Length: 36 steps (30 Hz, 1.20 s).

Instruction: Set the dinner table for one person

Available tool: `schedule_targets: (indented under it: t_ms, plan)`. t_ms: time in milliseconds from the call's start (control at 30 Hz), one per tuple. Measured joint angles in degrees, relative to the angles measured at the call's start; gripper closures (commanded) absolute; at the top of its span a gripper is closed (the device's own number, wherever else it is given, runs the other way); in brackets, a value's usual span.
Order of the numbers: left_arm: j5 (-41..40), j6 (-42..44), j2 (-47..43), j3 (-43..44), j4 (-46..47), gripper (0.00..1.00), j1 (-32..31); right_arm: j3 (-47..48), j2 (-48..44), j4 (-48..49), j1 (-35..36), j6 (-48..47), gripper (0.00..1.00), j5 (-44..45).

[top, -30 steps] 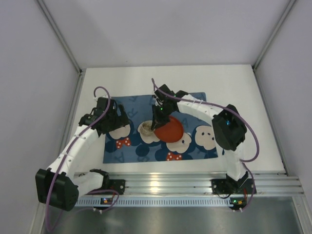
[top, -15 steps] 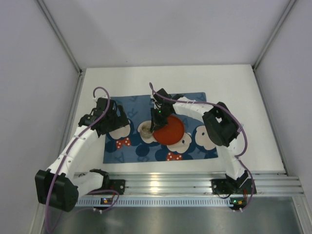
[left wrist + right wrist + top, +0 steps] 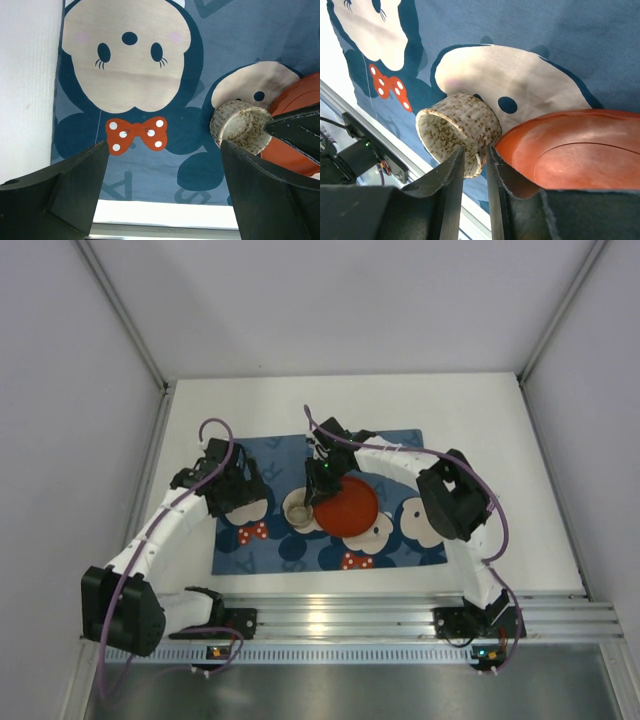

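My right gripper will let go of the cup beyond the red plate, on the placemat's far corner [image 3: 393, 447] opposite my left gripper.
A speckled beige cup [image 3: 298, 510] stands upright on the blue mouse-print placemat [image 3: 290, 455], which lies on the white dinner table [image 3: 450, 410]. Touching the cup's right side is a red plate [image 3: 350, 508], flat on the mat. My right gripper [image 3: 318, 495] straddles the cup's [image 3: 457, 127] right wall, one finger inside and one outside, slightly open with a thin gap either side; the plate [image 3: 570, 150] is just right of it. My left gripper [image 3: 238, 502] hovers wide open and empty over the mat's left part. In its own view this gripper [image 3: 164, 150] has the cup [image 3: 240, 127] to its right.
White walls enclose the table at the back and on both sides. An aluminium rail [image 3: 400, 615] carrying both arm bases runs along the near edge. Bare white table [image 3: 25, 100] lies left of the mat, and the right arm's elbow [image 3: 455, 502] hangs over the mat's right part.
The right jaws, shut on the cup's wall a second ago, have parted slightly. The right elbow swung slightly left. The left arm shifted a little.
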Motion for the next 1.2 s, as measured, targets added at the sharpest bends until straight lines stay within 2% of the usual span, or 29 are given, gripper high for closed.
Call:
schedule_targets:
  t_ms: [100,200,233,300,567,867,1000,1200]
  plan:
    - [0.1,0.2,0.6,0.0,0.1,0.01,0.0,0.1,-0.1,-0.1,0.0,-0.1,0.77,0.0]
    - [0.2,0.2,1.1,0.1,0.3,0.01,0.0,0.1,-0.1,-0.2,0.1,-0.2,0.87,0.0]
    - [0.2,0.2,1.2,0.1,0.4,0.01,0.0,0.1,-0.1,-0.3,0.1,-0.3,0.95,0.1]
    - [0.3,0.2,1.2,0.1,0.4,0.01,0.0,0.1,-0.1,-0.7,0.1,-0.6,1.0,0.1]
    - [0.3,0.6,1.2,0.1,0.5,0.01,0.0,1.7,0.0,-2.7,0.2,-1.1,1.0,0.0]
    - [0.2,1.0,1.2,0.8,0.4,0.01,0.0,10.1,-0.2,-4.4,-1.0,-1.1,1.0,-1.4]
    - [0.2,1.2,1.2,1.9,0.4,0.01,0.0,11.2,-2.1,-5.0,-5.9,-1.1,1.0,-2.3]
    - [0.3,1.3,1.2,2.8,0.4,0.01,0.0,11.2,-3.5,-6.3,-23.5,-2.3,1.0,-0.2]
